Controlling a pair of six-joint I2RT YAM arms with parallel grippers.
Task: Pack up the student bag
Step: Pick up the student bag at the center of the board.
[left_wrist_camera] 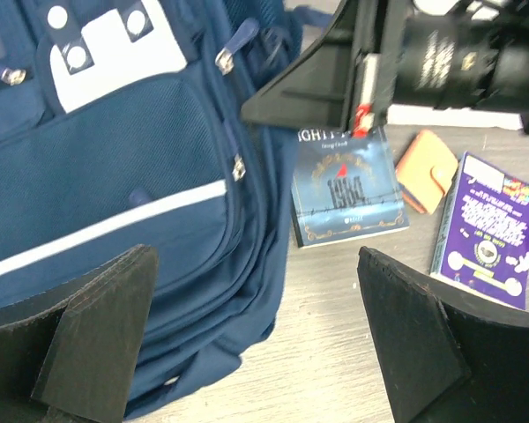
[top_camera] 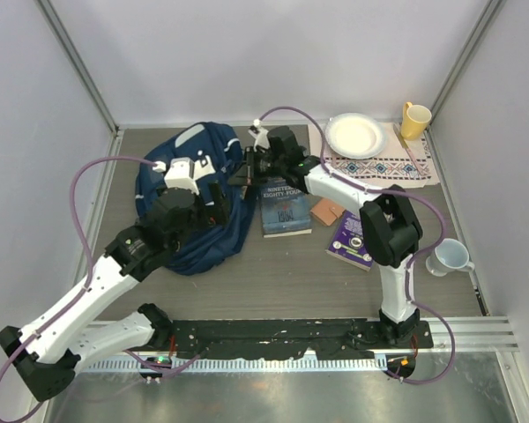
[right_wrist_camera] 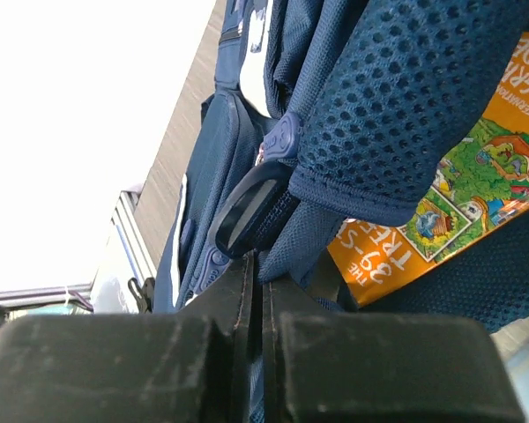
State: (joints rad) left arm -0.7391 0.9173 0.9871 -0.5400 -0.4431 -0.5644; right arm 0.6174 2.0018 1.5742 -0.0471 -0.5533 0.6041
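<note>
My left gripper is open. Next, my right gripper lets go of the navy strap on the student bag [top_camera: 222, 183] next to it.
The student bag [top_camera: 213, 145], navy with white trim, lies at the back left of the table. My left gripper [top_camera: 213, 204] hovers open over the bag's front pocket [left_wrist_camera: 115, 176]; its jaws [left_wrist_camera: 256, 264] stand wide apart with nothing between them. My right gripper [top_camera: 247, 172] is at the bag's right edge. In the right wrist view it [right_wrist_camera: 263, 264] is shut on a strap of navy webbing [right_wrist_camera: 286, 225] by a black buckle. Above it the padded mesh shoulder strap [right_wrist_camera: 397, 97] is lifted, showing an orange illustrated book [right_wrist_camera: 476, 185] behind it.
On the table right of the bag lie a blue book [top_camera: 285, 210], a peach wallet [top_camera: 326, 210] and a purple book [top_camera: 353, 240]. Farther back are an embroidered mat [top_camera: 379, 166], a white plate [top_camera: 355, 135] and a yellow mug [top_camera: 414, 121]. A pale mug [top_camera: 450, 257] stands at the right.
</note>
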